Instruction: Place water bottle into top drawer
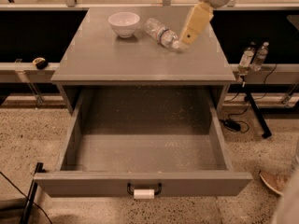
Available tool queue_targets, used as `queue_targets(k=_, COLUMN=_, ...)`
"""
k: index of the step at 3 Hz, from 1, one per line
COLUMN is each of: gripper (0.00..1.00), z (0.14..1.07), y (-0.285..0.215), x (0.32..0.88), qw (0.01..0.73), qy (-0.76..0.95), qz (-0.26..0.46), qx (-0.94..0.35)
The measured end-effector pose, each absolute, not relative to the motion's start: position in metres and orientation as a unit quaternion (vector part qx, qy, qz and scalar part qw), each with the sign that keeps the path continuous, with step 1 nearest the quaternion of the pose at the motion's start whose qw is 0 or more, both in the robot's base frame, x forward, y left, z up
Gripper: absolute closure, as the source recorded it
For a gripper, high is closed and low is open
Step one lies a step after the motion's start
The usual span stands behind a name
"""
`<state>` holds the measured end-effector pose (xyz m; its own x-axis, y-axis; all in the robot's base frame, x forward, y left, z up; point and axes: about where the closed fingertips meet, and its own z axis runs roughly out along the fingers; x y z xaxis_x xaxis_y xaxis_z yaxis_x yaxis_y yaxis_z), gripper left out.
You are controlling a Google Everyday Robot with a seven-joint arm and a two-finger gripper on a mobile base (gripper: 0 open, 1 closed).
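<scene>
Next, I grip the water bottle's cap end (174,42), farther from the white bowl.
The water bottle (160,31) lies on its side on the grey cabinet top, to the right of the white bowl (124,23), with its white cap pointing to the front right. My gripper (183,40) reaches down from the upper right, and its tip is right beside the bottle's cap end, close to or touching it. The top drawer (145,183) is pulled wide open below the cabinet top. Its grey box holds nothing, and its black handle wrapped with white tape (144,192) is at the front.
Two small clear bottles (252,56) stand on a ledge to the right of the cabinet. A black stand leg and cables (243,118) lie on the floor at the right. A person's shoe (275,182) is at the lower right. A small dark object (40,62) sits on the left ledge.
</scene>
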<state>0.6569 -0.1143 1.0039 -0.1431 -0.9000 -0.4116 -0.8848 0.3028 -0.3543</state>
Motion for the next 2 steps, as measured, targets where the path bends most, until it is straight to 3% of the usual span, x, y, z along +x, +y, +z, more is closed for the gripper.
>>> queue_targets(k=2, gripper=0.00, z=0.974, y=-0.077, x=0.764, qw=0.309, qy=0.818, qz=-0.001, qx=-0.485)
